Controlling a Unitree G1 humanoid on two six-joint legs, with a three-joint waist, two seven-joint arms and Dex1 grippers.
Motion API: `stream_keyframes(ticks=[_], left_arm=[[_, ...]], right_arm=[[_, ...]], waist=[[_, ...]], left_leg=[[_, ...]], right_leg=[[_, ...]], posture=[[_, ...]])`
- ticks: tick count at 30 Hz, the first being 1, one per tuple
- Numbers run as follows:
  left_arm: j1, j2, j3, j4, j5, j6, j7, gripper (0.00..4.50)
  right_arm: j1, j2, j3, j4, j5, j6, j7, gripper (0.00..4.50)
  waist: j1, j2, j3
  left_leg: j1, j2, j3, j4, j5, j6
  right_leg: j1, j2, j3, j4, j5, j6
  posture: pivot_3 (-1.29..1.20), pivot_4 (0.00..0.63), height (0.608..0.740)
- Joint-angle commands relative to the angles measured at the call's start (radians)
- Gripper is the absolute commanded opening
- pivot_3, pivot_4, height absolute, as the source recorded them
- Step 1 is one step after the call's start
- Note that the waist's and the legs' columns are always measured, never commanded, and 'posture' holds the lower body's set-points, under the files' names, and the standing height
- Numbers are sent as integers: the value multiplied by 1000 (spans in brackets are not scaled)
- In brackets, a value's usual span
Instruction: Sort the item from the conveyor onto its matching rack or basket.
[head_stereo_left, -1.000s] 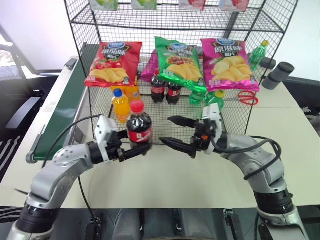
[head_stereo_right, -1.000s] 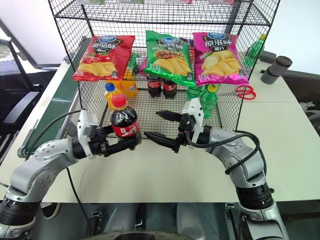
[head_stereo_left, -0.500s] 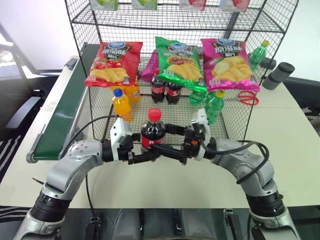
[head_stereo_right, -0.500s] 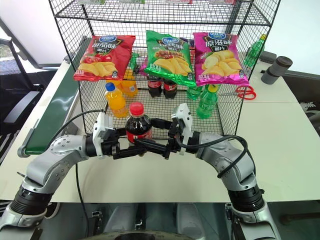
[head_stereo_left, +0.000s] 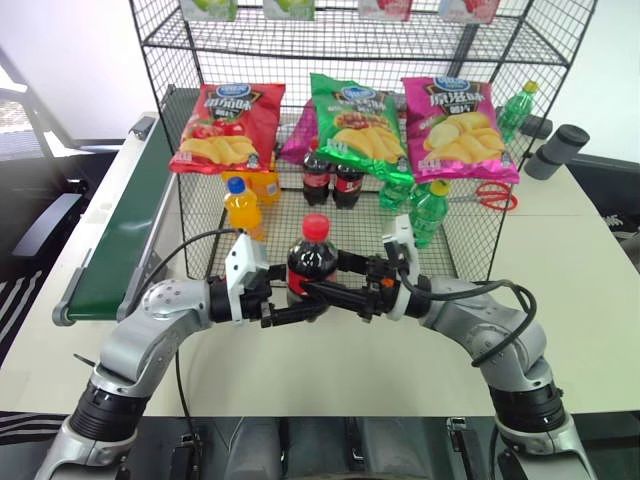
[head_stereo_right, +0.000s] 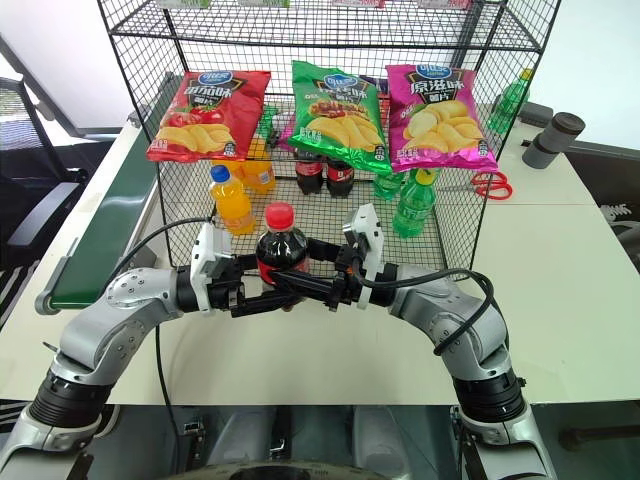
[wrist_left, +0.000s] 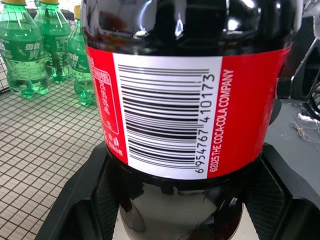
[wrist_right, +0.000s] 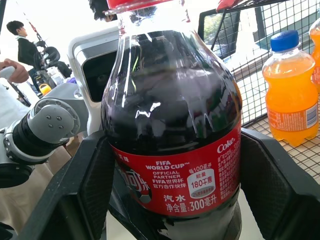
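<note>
My right gripper has the cola bottle. I need to set it down on the rack's wire bottom in front of the two cola bottles (head_stereo_left: 347, 241).
The item, a small cola bottle (head_stereo_left: 312, 262) with a red cap and red label, stands upright in the air in front of the black wire rack (head_stereo_left: 470, 235). My left gripper (head_stereo_left: 305, 303) is shut on its lower body from the left. My right gripper (head_stereo_left: 322, 287) is shut on it from the right, a little higher. In the left wrist view the bottle's barcode label (wrist_left: 170, 115) sits between the black fingers (wrist_left: 82, 197). The right wrist view has the bottle (wrist_right: 172, 125) pressed between its fingers (wrist_right: 277, 185). The dark green conveyor (head_stereo_left: 120, 230) runs along the left.
Red, green and pink chip bags (head_stereo_left: 360, 115) hang across the rack's front. Inside stand two cola bottles (head_stereo_left: 330, 180), three orange soda bottles (head_stereo_left: 240, 210) and green bottles (head_stereo_left: 425, 205). Red scissors (head_stereo_left: 490, 195) and a grey cylinder (head_stereo_left: 555, 150) lie at the right. A person (wrist_right: 22, 42) is in the background.
The left gripper brought the bottle toward the middle. The right gripper, open and off to the right a second ago, came in around the bottle and shut on it.
</note>
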Motion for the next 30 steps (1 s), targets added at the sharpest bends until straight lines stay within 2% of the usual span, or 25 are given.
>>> stream_keyframes(ticks=[1,2,10,15,21,25,30], left_arm=[[-17,-8,6,-48,-18,5,7,4244],[-16,-7,7,-49,-5,-4,14,4436],[22,25,33,-43,36,-9,46,4436],[99,53,120,-4,74,-47,92,4436],[165,58,187,19,107,-119,113,4436],[174,39,204,24,104,-153,120,4436],[179,29,195,18,104,-161,120,4436]], right_arm=[[-14,25,-2,-27,24,-19,-2,3027],[-13,26,-2,-27,21,-21,-3,3027],[-18,45,-26,21,-65,-114,-40,3027],[-33,47,-57,108,-189,-244,-97,3027],[-47,95,-42,300,-380,-471,-166,3027],[-81,152,-3,492,-537,-685,-226,3027],[-178,235,-23,730,-606,-857,-295,3027]], waist=[[-1,0,0],[-1,0,0],[-1,0,0],[-1,0,0],[-1,0,0],[-3,0,0],[-8,0,0]], left_leg=[[0,0,0,0,0,0],[0,0,0,0,0,0],[0,0,0,0,0,0],[0,0,0,0,0,0],[0,0,0,0,0,0],[0,0,1,0,0,0],[1,0,2,0,0,0]], right_leg=[[0,0,0,0,0,0],[0,0,0,0,0,0],[0,1,0,0,0,0],[0,2,0,0,0,0],[-1,2,1,0,0,0],[-1,0,1,1,0,0],[-2,0,2,3,0,0]], posture=[[0,150,740],[0,150,740],[0,150,740],[0,150,740],[0,150,740],[0,150,740],[0,150,740]])
